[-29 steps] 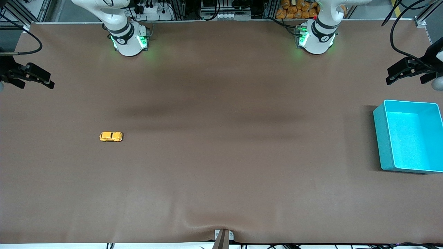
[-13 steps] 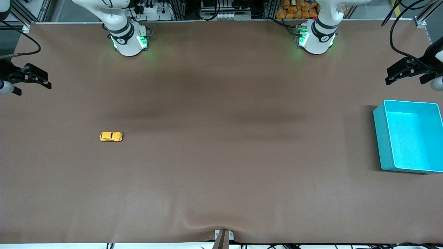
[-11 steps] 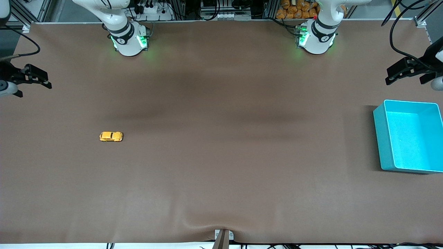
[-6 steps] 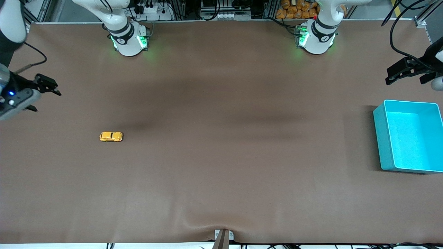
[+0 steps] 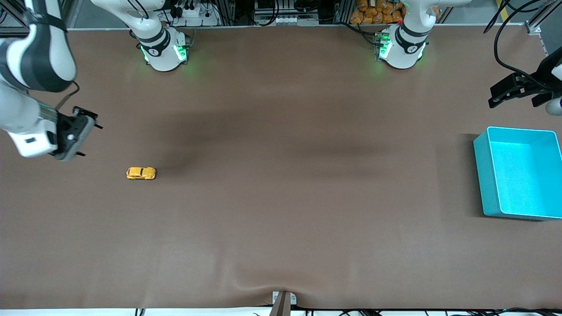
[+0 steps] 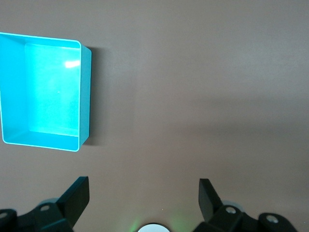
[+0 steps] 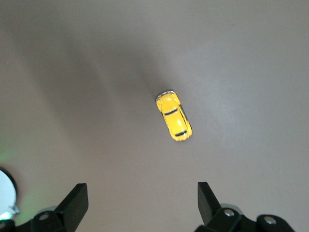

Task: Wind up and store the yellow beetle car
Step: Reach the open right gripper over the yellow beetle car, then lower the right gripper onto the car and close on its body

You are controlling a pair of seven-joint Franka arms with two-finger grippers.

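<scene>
I should next close my right gripper across the yellow beetle car's doors (image 5: 140, 173) (image 7: 175, 121), just behind the windshield, so that its hood sticks out ahead of the fingers.
The yellow beetle car (image 5: 141, 173) stands on its wheels on the brown table mat, toward the right arm's end. In the right wrist view the car (image 7: 174, 116) lies ahead of the fingertips, apart from them. My right gripper (image 5: 88, 138) hangs open and empty above the mat beside the car, closer to the table's end; it also shows in its own wrist view (image 7: 142, 195). My left gripper (image 5: 513, 103) waits open and empty over the mat at the left arm's end; it also shows in its own wrist view (image 6: 144, 193).
An empty turquoise bin (image 5: 483, 175) stands at the left arm's end of the table, nearer to the front camera than the left gripper; it also shows in the left wrist view (image 6: 84, 96). The two arm bases stand along the table's back edge.
My right arm has swung in from the table's end toward the car, and the gripper has turned downward. The car, the bin and the left arm have not moved.
</scene>
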